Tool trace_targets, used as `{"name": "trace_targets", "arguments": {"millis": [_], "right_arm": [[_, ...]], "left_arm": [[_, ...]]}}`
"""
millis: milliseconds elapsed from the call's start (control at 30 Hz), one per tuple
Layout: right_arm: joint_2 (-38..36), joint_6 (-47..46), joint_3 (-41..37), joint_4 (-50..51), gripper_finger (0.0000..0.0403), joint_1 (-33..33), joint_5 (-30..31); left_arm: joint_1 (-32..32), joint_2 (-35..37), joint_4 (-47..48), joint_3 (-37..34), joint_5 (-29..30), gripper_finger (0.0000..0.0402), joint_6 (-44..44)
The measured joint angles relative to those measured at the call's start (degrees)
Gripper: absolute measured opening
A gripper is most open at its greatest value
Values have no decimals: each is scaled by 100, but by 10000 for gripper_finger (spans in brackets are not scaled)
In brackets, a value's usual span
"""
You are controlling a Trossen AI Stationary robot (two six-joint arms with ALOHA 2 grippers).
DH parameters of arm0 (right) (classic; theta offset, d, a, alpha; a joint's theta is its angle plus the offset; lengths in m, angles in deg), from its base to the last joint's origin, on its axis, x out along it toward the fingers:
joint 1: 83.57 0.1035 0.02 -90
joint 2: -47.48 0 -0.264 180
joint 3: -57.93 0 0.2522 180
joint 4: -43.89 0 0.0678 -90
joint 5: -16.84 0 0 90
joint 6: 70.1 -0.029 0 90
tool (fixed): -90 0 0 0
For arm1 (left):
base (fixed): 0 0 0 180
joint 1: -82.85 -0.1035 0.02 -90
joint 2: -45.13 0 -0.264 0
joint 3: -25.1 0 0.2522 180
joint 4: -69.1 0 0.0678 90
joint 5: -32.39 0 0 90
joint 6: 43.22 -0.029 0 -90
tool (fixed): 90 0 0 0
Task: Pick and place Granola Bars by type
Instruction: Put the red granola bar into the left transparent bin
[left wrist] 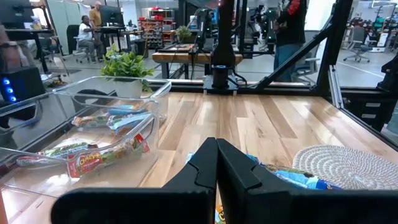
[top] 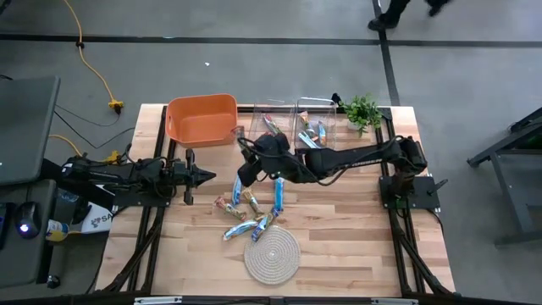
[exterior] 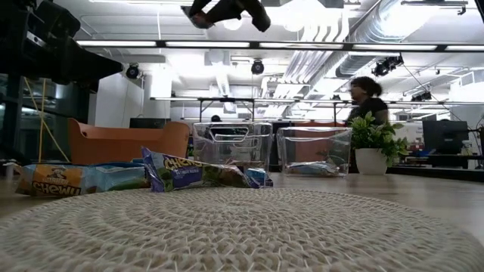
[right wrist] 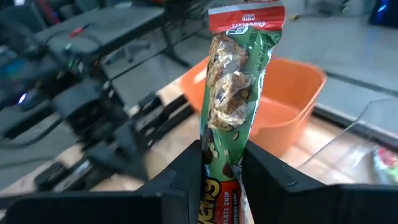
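Observation:
Next, the right gripper releases the green granola bar in the clear bin (top: 274, 141) closest to the orange bin. The bar is still over the middle of the table.
My right gripper (top: 244, 176) hovers over the middle of the table, shut on a green granola bar with red ends (right wrist: 233, 81). In the low view it shows dark at the top (exterior: 227, 10). Several blue-silver and tan bars (top: 250, 216) lie flat on the wood beside the rope mat (top: 272, 252), and they show close up in the low view (exterior: 193, 175). More bars lie in the two clear bins (top: 292, 125), as the left wrist view shows (left wrist: 99, 146). My left gripper (top: 203, 176) waits shut at the left, its fingers (left wrist: 216, 168) together. My right gripper pinches the green bar between its two fingers (right wrist: 180, 180), on the wrapper's lower part (right wrist: 219, 140) near one red end. The bar runs along the fingers and sticks out past their tips, its far red end (right wrist: 245, 17) free. It is lifted clear of the table.
An orange bin (top: 201, 119) stands at the table's far left, with the two clear bins to its right and a potted plant (top: 362, 110) at the far right corner. The round mat lies near the table's near edge. People stand in the room beyond (exterior: 364, 94).

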Motion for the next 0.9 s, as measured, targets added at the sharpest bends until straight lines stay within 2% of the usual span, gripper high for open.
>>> {"name": "trace_targets", "arguments": {"millis": [233, 400, 733, 900], "right_arm": [[4, -316, -2, 106, 89, -371, 764], [4, -762, -15, 535, 89, -919, 791], [54, -1356, -17, 1564, 89, -2229, -529], [295, -1510, -17, 1636, 89, -2607, -1210]], "left_arm": [[1, 1, 2, 2, 0, 0, 2], [-1, 0, 1, 0, 0, 0, 0], [0, 0, 1, 1, 0, 0, 0], [0, 1, 0, 1, -1, 0, 0]]}}
